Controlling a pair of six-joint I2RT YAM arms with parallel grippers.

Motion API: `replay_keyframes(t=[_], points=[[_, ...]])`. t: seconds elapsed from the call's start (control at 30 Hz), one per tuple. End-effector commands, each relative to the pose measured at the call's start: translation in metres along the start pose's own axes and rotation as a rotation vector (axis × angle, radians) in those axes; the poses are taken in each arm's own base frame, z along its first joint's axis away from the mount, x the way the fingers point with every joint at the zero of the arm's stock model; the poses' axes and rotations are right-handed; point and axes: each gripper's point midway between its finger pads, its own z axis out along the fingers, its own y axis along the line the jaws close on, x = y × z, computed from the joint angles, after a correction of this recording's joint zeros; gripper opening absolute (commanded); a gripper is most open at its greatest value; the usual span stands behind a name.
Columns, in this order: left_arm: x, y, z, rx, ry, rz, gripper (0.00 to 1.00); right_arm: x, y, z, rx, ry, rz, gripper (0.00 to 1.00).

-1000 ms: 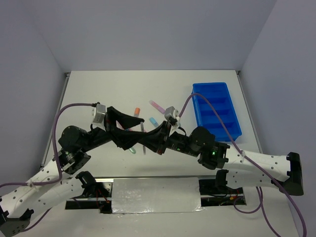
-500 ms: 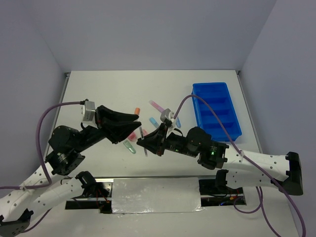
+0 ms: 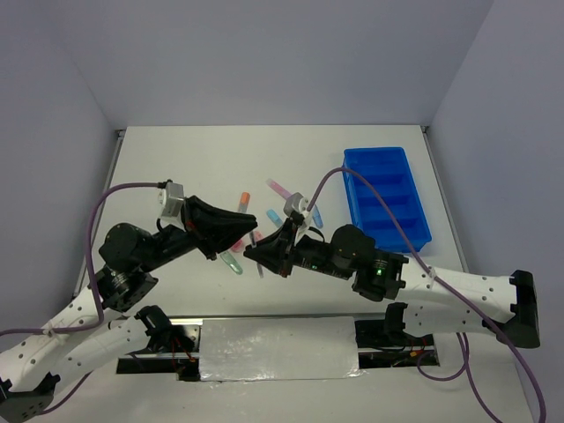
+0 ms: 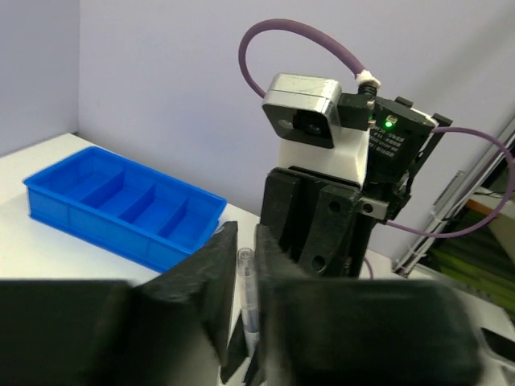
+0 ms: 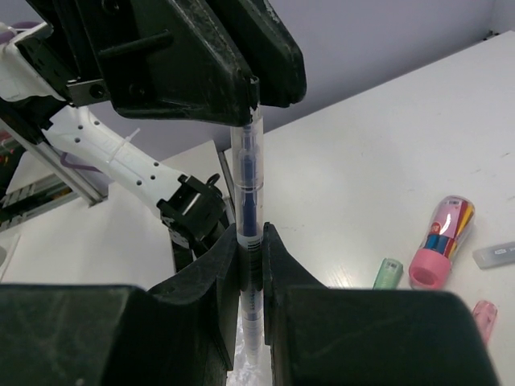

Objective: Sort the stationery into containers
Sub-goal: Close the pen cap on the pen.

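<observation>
The clear pen, now upright between both grippers, will be let go by my right gripper inside the near half of the blue divided tray (image 3: 389, 229).
A clear pen (image 5: 245, 173) with a blue core stands upright, gripped from both ends. My right gripper (image 5: 251, 237) is shut on its lower barrel. My left gripper (image 4: 245, 241) comes in from above, its jaws closed on the pen's top end (image 4: 247, 281). In the top view both grippers meet over the table's middle, the left gripper (image 3: 253, 223) just behind the right gripper (image 3: 252, 253). The blue divided tray (image 3: 374, 152) lies at the right. Loose stationery lies around: an orange marker (image 3: 245, 200), a pink marker (image 3: 280, 188), a blue cap (image 3: 274, 214) and a green piece (image 3: 233, 263).
In the right wrist view a stubby pink marker (image 5: 441, 241), a green cap (image 5: 388, 273) and a grey piece (image 5: 495, 255) lie on the white table to the right of the jaws. The tray (image 4: 121, 205) shows four compartments with nothing in them.
My left gripper has shut on the top end of the pen that the right gripper holds. The left arm drew back and then came in again toward the right gripper.
</observation>
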Motion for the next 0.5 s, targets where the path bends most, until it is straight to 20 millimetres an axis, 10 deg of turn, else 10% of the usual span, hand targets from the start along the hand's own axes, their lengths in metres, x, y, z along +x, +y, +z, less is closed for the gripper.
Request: replay_keyframes(t=[0.0,0.17,0.47], points=[[-0.007,-0.011,0.000,0.050,-0.030,-0.005,0.20,-0.030,0.008,0.004,-0.015,-0.067,-0.020,0.00],[-0.004,-0.010,0.001,0.045,-0.008,-0.021,0.00,-0.033,0.005,0.006,0.006,-0.078,-0.022,0.00],[0.036,0.007,0.005,0.001,0.103,-0.114,0.00,-0.097,0.001,0.007,0.042,-0.208,-0.099,0.00]])
